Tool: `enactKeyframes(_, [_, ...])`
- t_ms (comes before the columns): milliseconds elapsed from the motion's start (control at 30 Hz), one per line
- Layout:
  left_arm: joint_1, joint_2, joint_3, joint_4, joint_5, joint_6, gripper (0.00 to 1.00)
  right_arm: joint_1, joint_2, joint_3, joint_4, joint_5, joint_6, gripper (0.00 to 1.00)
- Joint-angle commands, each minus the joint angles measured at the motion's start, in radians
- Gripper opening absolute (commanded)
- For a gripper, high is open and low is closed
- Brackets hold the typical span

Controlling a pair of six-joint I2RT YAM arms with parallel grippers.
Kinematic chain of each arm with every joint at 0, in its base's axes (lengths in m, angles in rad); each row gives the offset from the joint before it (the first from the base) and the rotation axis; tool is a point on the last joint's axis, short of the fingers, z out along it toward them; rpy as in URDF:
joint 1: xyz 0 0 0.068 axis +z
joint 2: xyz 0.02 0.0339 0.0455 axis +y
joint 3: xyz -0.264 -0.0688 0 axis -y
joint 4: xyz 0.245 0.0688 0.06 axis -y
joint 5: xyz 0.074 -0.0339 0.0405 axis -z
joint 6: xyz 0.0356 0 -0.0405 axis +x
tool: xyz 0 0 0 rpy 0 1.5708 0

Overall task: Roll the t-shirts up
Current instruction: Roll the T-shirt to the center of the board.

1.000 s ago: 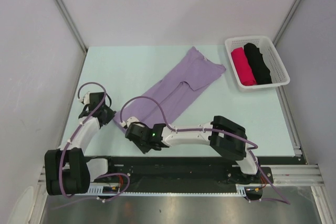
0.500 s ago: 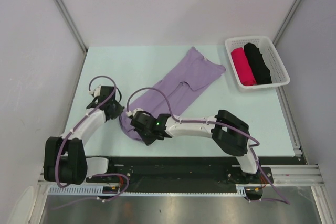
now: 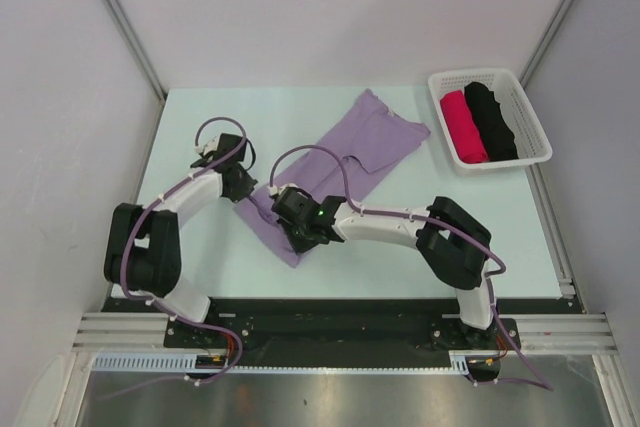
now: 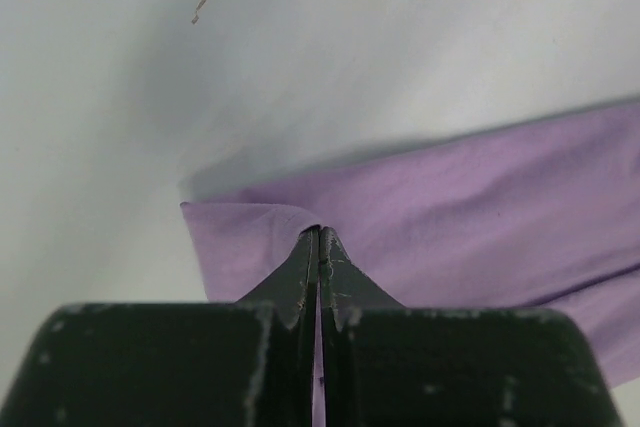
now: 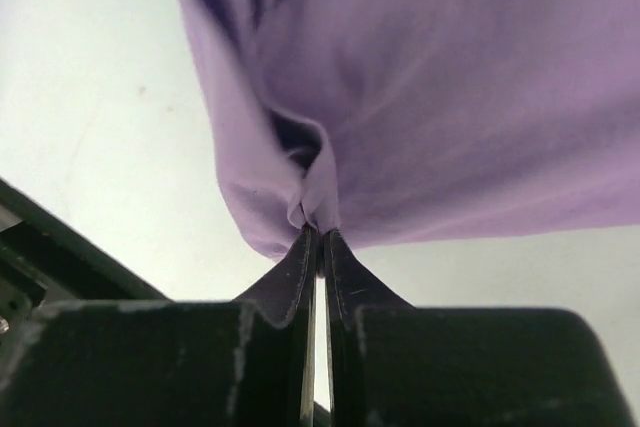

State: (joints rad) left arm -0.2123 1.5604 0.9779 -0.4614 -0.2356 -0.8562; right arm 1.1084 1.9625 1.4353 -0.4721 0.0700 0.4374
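Note:
The lavender t-shirt's turned-over edge is in my left gripper, inside the t-shirt's folded corner, so next I lay that edge flat and take the corner point(image 4: 194, 211) to roll on.
A lavender t-shirt point(image 3: 372, 143) lies folded into a long strip, running diagonally from the table's middle toward the far right. Its near end is turned over onto itself. My left gripper point(image 3: 243, 191) is shut on the left corner of that end; in the left wrist view the cloth point(image 4: 470, 207) bunches at the gripper's point(image 4: 319, 237) tips. My right gripper point(image 3: 292, 238) is shut on the other corner, and the right wrist view shows a pinched fold of the t-shirt point(image 5: 450, 117) at the gripper's point(image 5: 318, 231) tips, lifted off the table.
A white basket point(image 3: 530, 115) stands at the far right with a pink rolled shirt point(image 3: 465, 127) and a black rolled shirt point(image 3: 492, 119) in it. Grey walls enclose the table on three sides. A black rail point(image 3: 330, 315) runs along the near edge.
Both grippers have moved away from the near edge toward the table's middle, carrying the t-shirt's near end with them. That end now lies doubled over the strip.

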Motion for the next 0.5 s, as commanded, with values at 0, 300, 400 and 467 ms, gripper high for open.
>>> enactKeyframes(0, [-0.007,0.043,0.073,-0.005,-0.028,0.005,0.00,-0.025,-0.054,-0.030,0.018,0.037,0.034,0.00])
enactKeyframes(300, [-0.009,0.066,0.096,0.015,-0.039,0.023,0.00,-0.048,-0.059,-0.036,0.017,0.068,0.050,0.00])
enactKeyframes(400, [-0.009,0.079,0.097,0.024,-0.031,0.037,0.00,-0.059,-0.068,-0.041,0.012,0.068,0.052,0.00])
enactKeyframes(467, [-0.010,0.086,0.096,0.029,-0.025,0.043,0.00,-0.059,-0.068,-0.042,0.009,0.071,0.052,0.00])
